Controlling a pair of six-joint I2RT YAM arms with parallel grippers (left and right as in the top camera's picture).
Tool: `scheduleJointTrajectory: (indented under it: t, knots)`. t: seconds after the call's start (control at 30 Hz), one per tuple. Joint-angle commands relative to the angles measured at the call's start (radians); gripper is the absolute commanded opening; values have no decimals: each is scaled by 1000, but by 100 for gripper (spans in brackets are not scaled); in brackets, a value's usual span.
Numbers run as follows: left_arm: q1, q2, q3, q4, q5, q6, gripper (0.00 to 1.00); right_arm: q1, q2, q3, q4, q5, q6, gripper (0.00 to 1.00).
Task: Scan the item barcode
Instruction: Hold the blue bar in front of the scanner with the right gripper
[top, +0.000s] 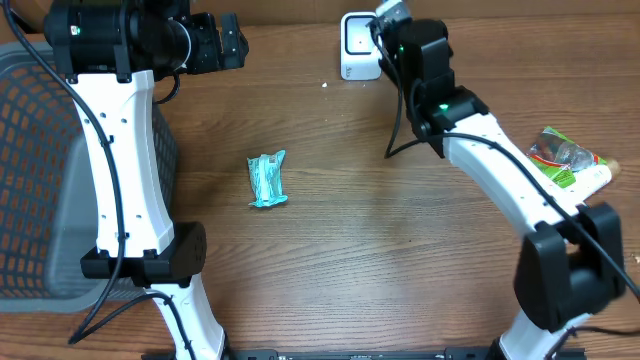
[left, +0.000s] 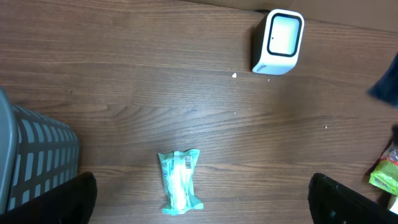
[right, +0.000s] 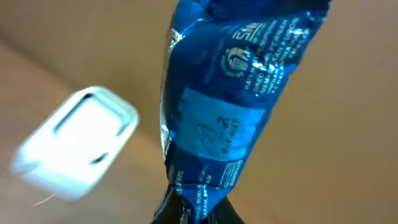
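Note:
The robot's right gripper will set the blue packet down against the scanner-facing side of the green packet (top: 504, 156).
My right gripper (right: 196, 211) is shut on the lower end of a blue packet (right: 230, 93), which stands up in front of the wrist camera with its printed side in view. The white scanner (right: 78, 146) lies just to its left; in the overhead view the scanner (top: 360, 45) stands at the table's far edge with the right gripper (top: 390, 15) right beside it. My left gripper (top: 232, 42) hangs open high over the far left of the table. Its dark fingers (left: 78, 199) frame a teal packet (left: 180, 180) lying flat below, barcode side up.
A grey mesh basket (top: 40, 180) fills the left edge of the table. A green packet (top: 565, 160) with other wrapped items lies at the right edge. The teal packet (top: 267, 180) lies left of the table's middle, on bare wood.

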Motion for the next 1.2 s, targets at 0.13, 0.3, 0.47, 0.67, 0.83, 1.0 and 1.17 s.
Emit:
scheduleJointTrajectory:
  t: [0.13,0.3,0.47,0.67,0.83,1.0,1.17]
  knots:
    - [-6,-18,0,1,8,11,100,4,79,15,368,151,-428,4]
    - [-7,-18,0,1,8,11,100,4,151,15,467,148,-562,4]
    - [-6,-18,0,1,8,11,100,4,249,16,583,131,-563,4]
    - [-7,-18,0,1,8,11,100,4,366,21,701,100,-681,4]
    - [-7,-18,0,1,8,11,100,4,458,56,758,80,-762,4]
    - [-7,-18,0,1,8,11,100,4,532,124,758,41,-769,4]
    - [-7,-18,0,1,8,11,100,4,584,236,698,39,-768,4]
